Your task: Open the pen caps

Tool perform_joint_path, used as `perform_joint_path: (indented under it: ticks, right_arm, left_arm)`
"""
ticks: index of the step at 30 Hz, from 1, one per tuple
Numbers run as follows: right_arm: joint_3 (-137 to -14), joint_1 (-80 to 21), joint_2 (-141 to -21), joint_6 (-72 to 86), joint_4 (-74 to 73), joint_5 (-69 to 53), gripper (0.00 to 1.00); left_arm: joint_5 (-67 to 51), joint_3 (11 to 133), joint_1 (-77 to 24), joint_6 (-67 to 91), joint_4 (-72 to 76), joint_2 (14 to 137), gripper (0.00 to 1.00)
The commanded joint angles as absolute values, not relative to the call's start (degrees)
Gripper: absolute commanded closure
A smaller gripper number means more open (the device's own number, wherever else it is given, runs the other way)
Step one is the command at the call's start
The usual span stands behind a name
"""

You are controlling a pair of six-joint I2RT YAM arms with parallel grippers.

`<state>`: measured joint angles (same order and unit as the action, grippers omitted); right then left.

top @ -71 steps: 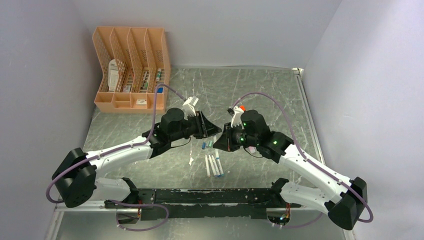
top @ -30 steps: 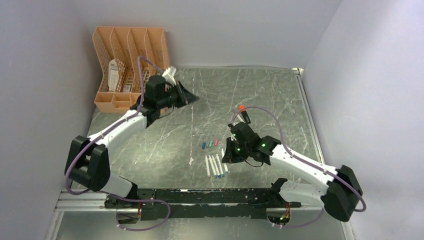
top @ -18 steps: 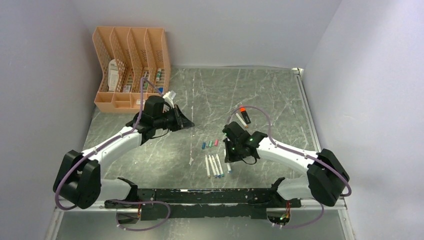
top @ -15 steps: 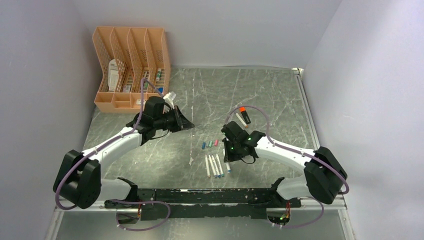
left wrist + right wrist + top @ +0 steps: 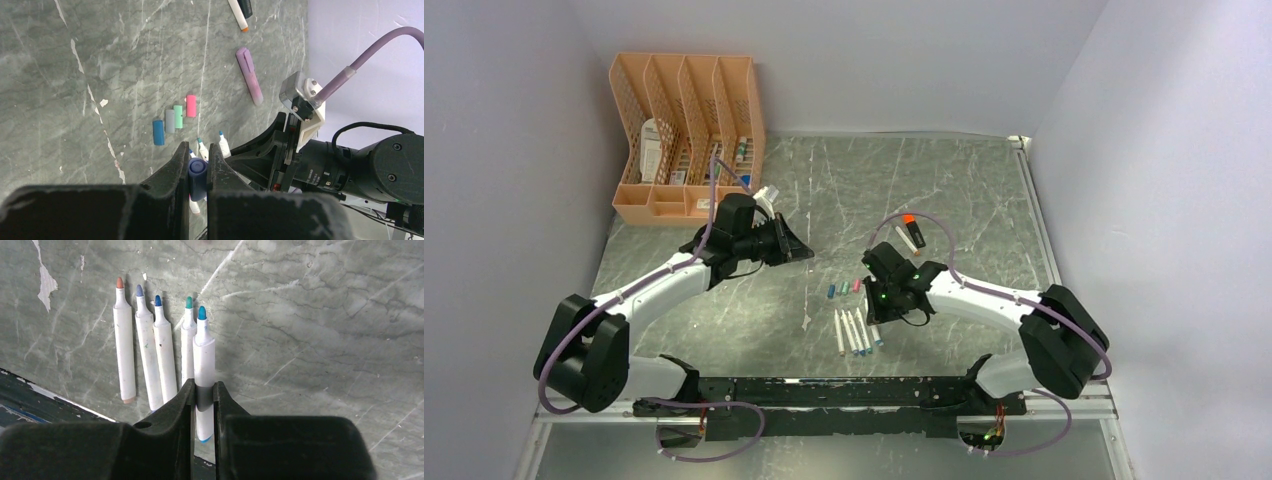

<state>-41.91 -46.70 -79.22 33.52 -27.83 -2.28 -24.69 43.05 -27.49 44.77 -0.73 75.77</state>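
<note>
Next, I put the dark blue pen cap down with my left gripper on the table (image 5: pixel 867 284) (image 5: pixel 204 99) just beyond the pink cap, to make the row longer.
My left gripper (image 5: pixel 198 150) is shut on a dark blue pen cap (image 5: pixel 197 175) and hovers left of centre (image 5: pixel 799 250). Below it lie loose pen caps in a row: blue (image 5: pixel 158 132), grey (image 5: pixel 170 121), teal (image 5: pixel 178 116) and pink (image 5: pixel 191 105). A pale purple pen (image 5: pixel 249 75) lies farther off. My right gripper (image 5: pixel 204 385) is low over the table, its jaws against both sides of an uncapped white pen with a blue tip (image 5: pixel 203 352). That pen lies at the right end of a row of uncapped white pens (image 5: pixel 150 345). An orange-capped marker (image 5: pixel 910 230) lies behind.
An orange mesh file organizer (image 5: pixel 686 140) stands at the back left corner with small items in it. Grey walls close in on the left, back and right. The black base rail (image 5: pixel 824 395) runs along the near edge, just below the pen row.
My left gripper swung left from near the table's middle, still holding the dark blue cap. My right gripper shifted slightly left with the blue-tipped pen, now at the row's right end.
</note>
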Motion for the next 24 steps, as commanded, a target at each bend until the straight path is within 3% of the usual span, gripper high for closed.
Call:
perform_joint_path:
  ticks: [1, 7, 14, 24]
  right_arm:
    - [-41.95, -47.05, -80.42, 32.79, -26.33, -3.22, 0.87]
    - [-41.84, -47.1, -81.51, 32.78, -26.35, -3.16, 0.84]
    - [-41.85, -47.09, -81.48, 32.65, -26.24, -3.32, 0.7]
    - [-47.08, -46.01, -76.86, 32.3, -34.11, 1.63, 0.69]
  left_arm:
    - [-25.89, 44.2, -27.86, 43.56, -0.07, 75.96, 0.93]
    - [-25.44, 44.74, -27.86, 43.19, -0.9, 75.9, 0.93]
    - [-25.75, 45.2, -28.0, 43.51, -0.74, 76.1, 0.93]
    - [-23.36, 52.72, -34.06, 43.03, -3.36, 81.87, 0.92]
